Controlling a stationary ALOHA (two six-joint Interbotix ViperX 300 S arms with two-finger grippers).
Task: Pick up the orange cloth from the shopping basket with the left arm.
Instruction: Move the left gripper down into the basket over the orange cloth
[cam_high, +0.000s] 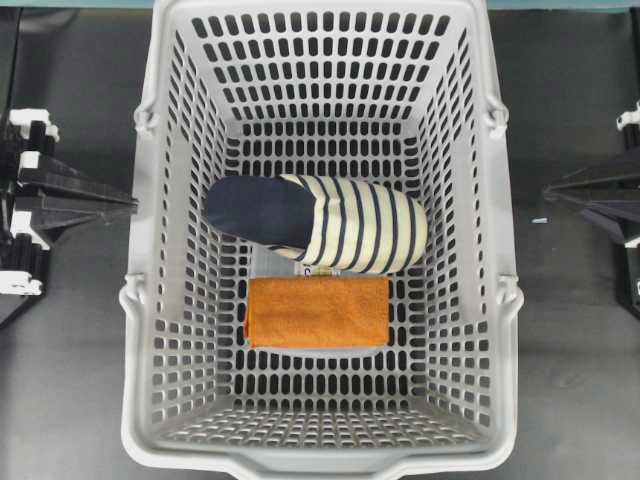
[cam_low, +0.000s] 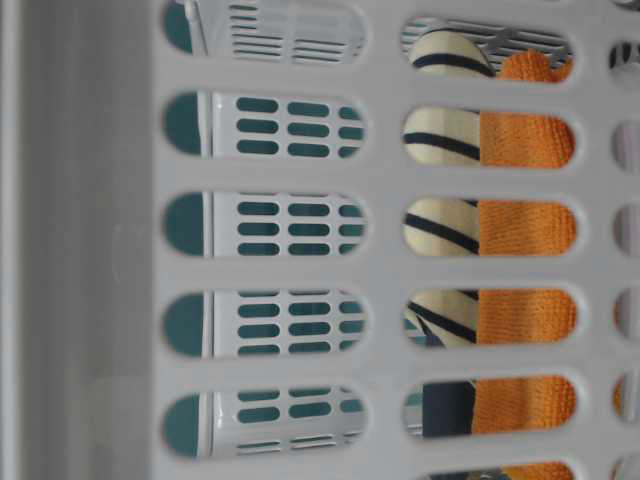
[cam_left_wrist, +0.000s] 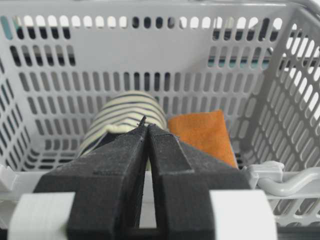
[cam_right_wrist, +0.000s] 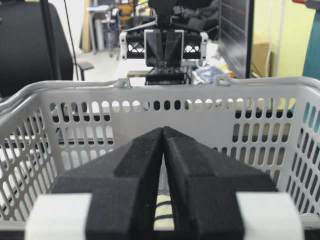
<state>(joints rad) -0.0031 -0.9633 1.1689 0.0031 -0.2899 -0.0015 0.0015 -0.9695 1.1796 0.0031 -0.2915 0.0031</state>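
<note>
My left gripper will next move down to the middle of the orange cloth (cam_high: 316, 312) (cam_left_wrist: 207, 140) and close there, pinching the cloth's long edges toward each other.
The orange cloth (cam_high: 318, 311) lies folded flat on a clear plastic box in the light grey shopping basket (cam_high: 320, 460), toward its near end. It also shows in the left wrist view (cam_left_wrist: 202, 135) and through the slots in the table-level view (cam_low: 525, 225). My left gripper (cam_high: 130, 203) sits outside the basket's left wall, shut and empty. In its own view the left gripper (cam_left_wrist: 146, 126) points over the rim, with the cloth ahead and to the right. My right gripper (cam_high: 548, 192) sits outside the right wall, shut and empty, as its own view shows (cam_right_wrist: 163, 130).
A slipper (cam_high: 320, 222) with cream and navy stripes and a navy sole lies across the basket floor, touching the cloth's far edge. The basket's high perforated walls (cam_left_wrist: 165, 37) surround both. Dark table lies on both sides of the basket.
</note>
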